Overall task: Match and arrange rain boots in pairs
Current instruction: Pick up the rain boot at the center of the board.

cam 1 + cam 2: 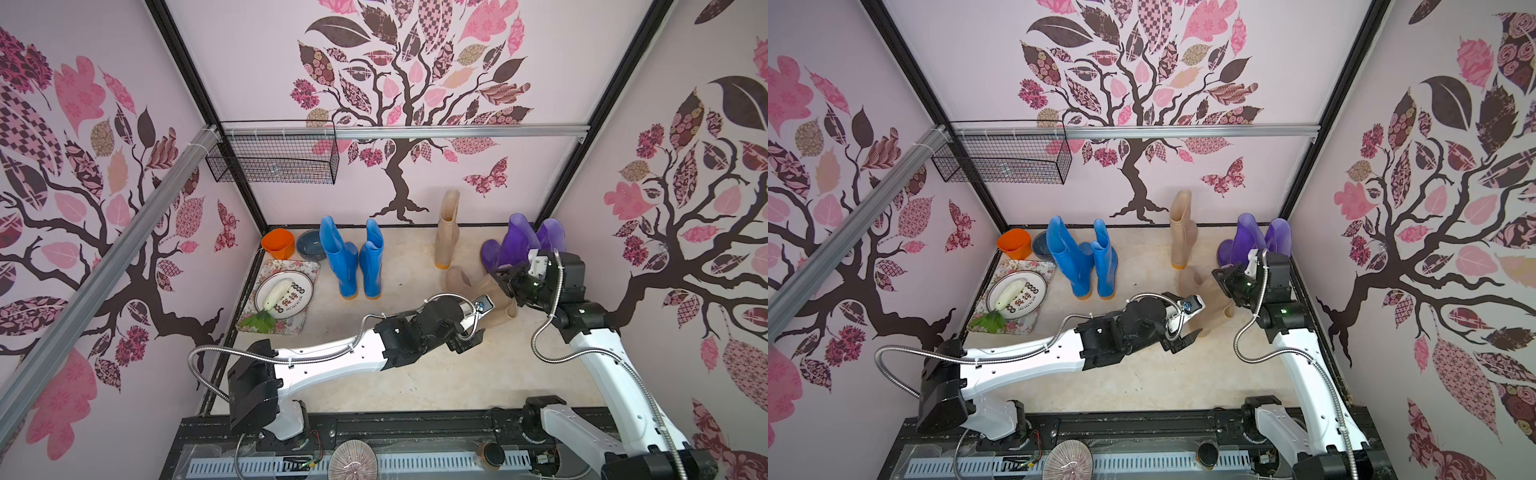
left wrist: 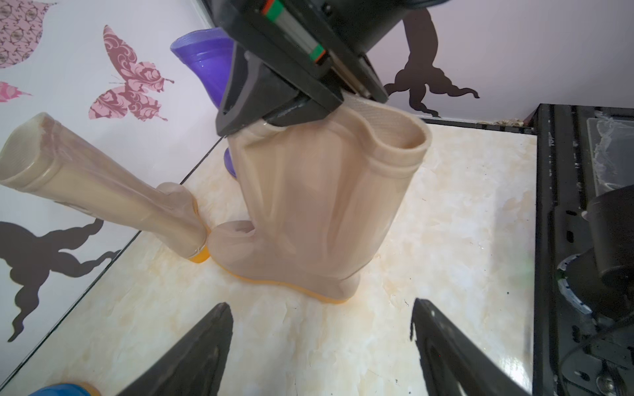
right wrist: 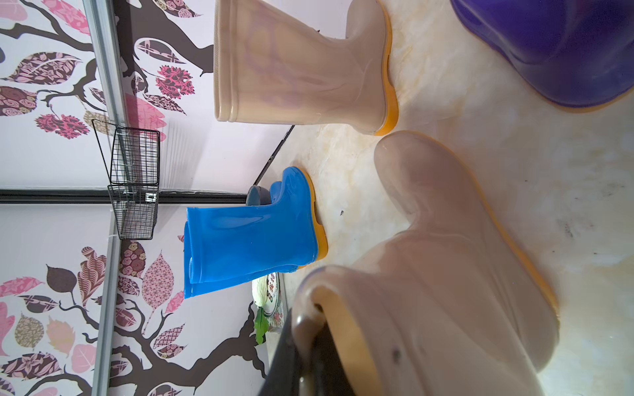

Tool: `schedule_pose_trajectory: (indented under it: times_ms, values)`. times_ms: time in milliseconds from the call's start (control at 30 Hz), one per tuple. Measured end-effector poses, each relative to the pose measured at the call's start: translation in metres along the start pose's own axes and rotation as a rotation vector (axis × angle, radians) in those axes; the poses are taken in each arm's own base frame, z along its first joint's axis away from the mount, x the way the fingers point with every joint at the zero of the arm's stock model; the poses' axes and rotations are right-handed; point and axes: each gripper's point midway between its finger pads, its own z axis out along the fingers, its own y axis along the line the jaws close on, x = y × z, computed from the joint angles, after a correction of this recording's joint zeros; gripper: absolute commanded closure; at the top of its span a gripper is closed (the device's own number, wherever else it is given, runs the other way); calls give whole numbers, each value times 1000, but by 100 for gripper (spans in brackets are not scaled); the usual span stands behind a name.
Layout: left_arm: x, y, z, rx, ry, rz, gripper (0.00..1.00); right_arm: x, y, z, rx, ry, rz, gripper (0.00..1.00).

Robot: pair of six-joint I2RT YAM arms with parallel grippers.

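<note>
Next, my left gripper grips the beige boot that my right gripper holds on the back of the leg (image 1: 491, 321) (image 2: 371, 232), above the heel.
Two blue rain boots (image 1: 338, 257) (image 1: 1104, 266) stand side by side at the back left. At the back right stand two purple boots (image 1: 515, 245) (image 1: 1277, 235). One beige boot (image 1: 448, 232) (image 2: 103, 192) stands upright at the back middle. The other beige boot (image 1: 478, 291) (image 2: 319, 212) (image 3: 429, 274) has its sole on the floor, toe close to the first one's sole. My right gripper (image 1: 505, 282) (image 2: 274, 103) (image 3: 308, 343) is shut on its top rim. My left gripper (image 1: 482, 320) (image 1: 1196, 320) (image 2: 320, 305) is open and empty, just in front of that boot's heel.
An orange cup (image 1: 277, 243) and a grey-blue bowl (image 1: 309, 245) sit in the back left corner. In front of them, a plate (image 1: 291, 309) with a white vegetable lies on a floral tray (image 1: 309, 266). A wire basket (image 1: 272, 160) hangs on the back wall.
</note>
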Motion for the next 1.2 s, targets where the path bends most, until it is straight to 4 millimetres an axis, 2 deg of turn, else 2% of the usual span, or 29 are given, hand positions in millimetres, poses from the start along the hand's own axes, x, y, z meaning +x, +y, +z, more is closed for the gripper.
schedule_pose_trajectory:
  times_ms: [233,367,533,800,900,1033,1167,1200]
  values:
    - [-6,-32,20,23,-70,11,16,1,0,3,1,6,43,100]
    - [3,-33,38,-14,-68,24,19,1,0,3,2,7,56,100]
    - [14,-30,57,-75,-66,47,28,2,0,3,1,9,63,100]
    - [7,-26,61,-109,-103,61,40,5,4,4,-16,27,70,100]
    - [14,-27,67,-117,-87,69,47,6,7,4,-30,39,75,100]
    - [31,-28,79,-143,-41,90,63,8,8,4,-36,49,93,100]
    - [30,-24,80,-167,-37,103,79,8,8,4,-38,51,99,100]
    - [29,-23,80,-169,-38,105,85,8,8,4,-39,51,98,96]
